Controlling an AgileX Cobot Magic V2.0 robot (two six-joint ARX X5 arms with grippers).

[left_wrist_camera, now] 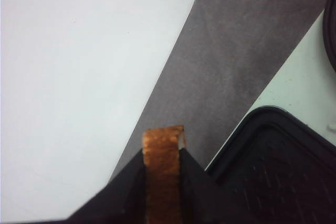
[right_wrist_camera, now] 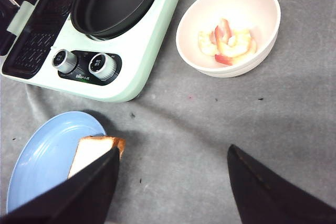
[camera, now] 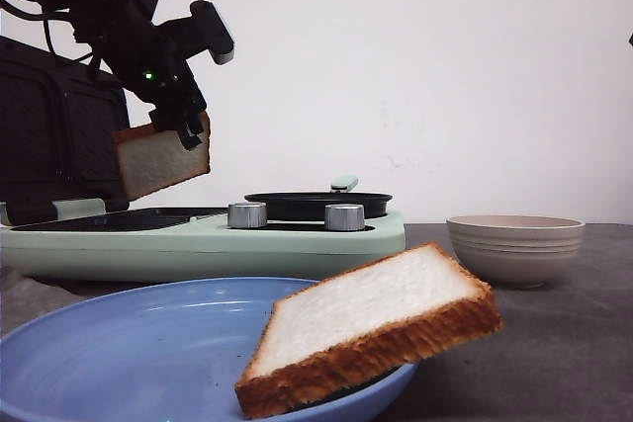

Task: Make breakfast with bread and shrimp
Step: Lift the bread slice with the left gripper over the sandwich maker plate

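Next, the left gripper releases the slice of bread, now held in the air above it, on the dark grill plate (camera: 186, 209) (left_wrist_camera: 278, 177), between the open lid and the pan.
My left gripper (camera: 186, 124) is shut on a slice of bread (camera: 163, 160) and holds it in the air above the dark grill plate (camera: 119, 220) of the mint-green cooker (camera: 297, 239). In the left wrist view the crust (left_wrist_camera: 163, 156) is pinched between the black fingers (left_wrist_camera: 197, 182). A second slice of bread (camera: 371, 328) leans on the rim of the blue plate (camera: 129, 343) at the front. Pink shrimp (right_wrist_camera: 228, 43) lie in a cream bowl (right_wrist_camera: 231, 3). My right gripper (right_wrist_camera: 173, 166) hangs open high over the grey cloth, beside the plate.
The cooker carries a round black pan (right_wrist_camera: 115, 1) and two silver knobs (right_wrist_camera: 84, 62). Its dark lid (camera: 54, 126) stands open at the back left. A white wall is behind the table, and grey cloth (right_wrist_camera: 210, 114) covers the table.
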